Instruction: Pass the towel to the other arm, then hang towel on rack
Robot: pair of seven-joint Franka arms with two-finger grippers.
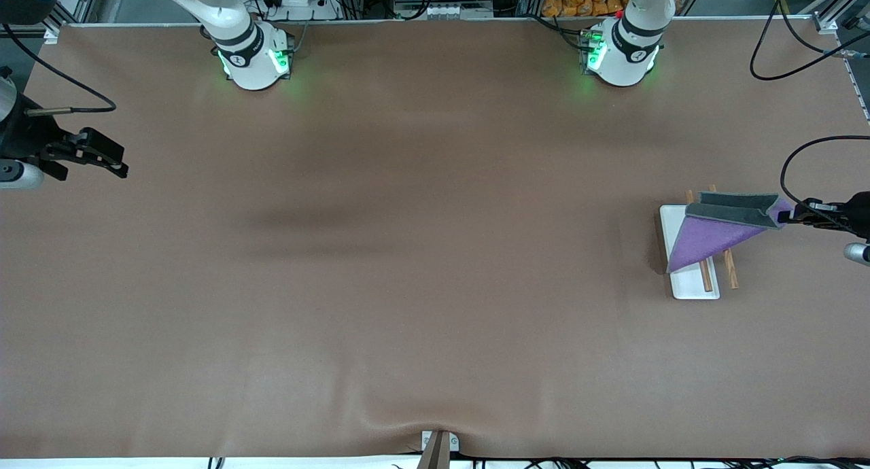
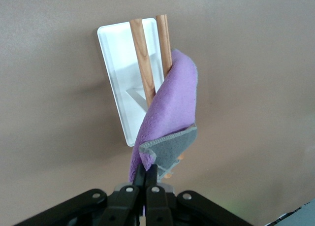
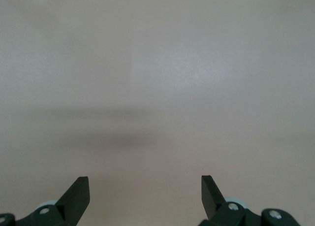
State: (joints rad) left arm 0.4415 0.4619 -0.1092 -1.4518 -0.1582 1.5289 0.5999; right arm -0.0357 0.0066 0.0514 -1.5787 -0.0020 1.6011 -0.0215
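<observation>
Next, I let go of the towel's corner with my left gripper, so that the towel stays draped over the rack's two brown rods (image 1: 703, 234) (image 2: 163, 100).
The rack (image 1: 688, 287) is a white base plate with two brown rods (image 1: 731, 270), standing toward the left arm's end of the table. The towel (image 1: 708, 242) hangs over it, its purple face sloping down across the rods and a dark grey fold on top. My left gripper (image 1: 786, 216) is beside the rack, shut on one corner of the towel. In the left wrist view the towel (image 2: 170, 106) runs from the closed gripper (image 2: 149, 170) up against the rods (image 2: 142, 58) above the plate (image 2: 114, 63). My right gripper (image 1: 119, 167) waits at the right arm's end, open and holding nothing (image 3: 145, 186).
Brown table cover (image 1: 421, 251) spreads between the two arms' ends. A small bracket (image 1: 438, 445) sits at the table edge nearest the front camera. Cables (image 1: 802, 41) loop near the left arm's corner.
</observation>
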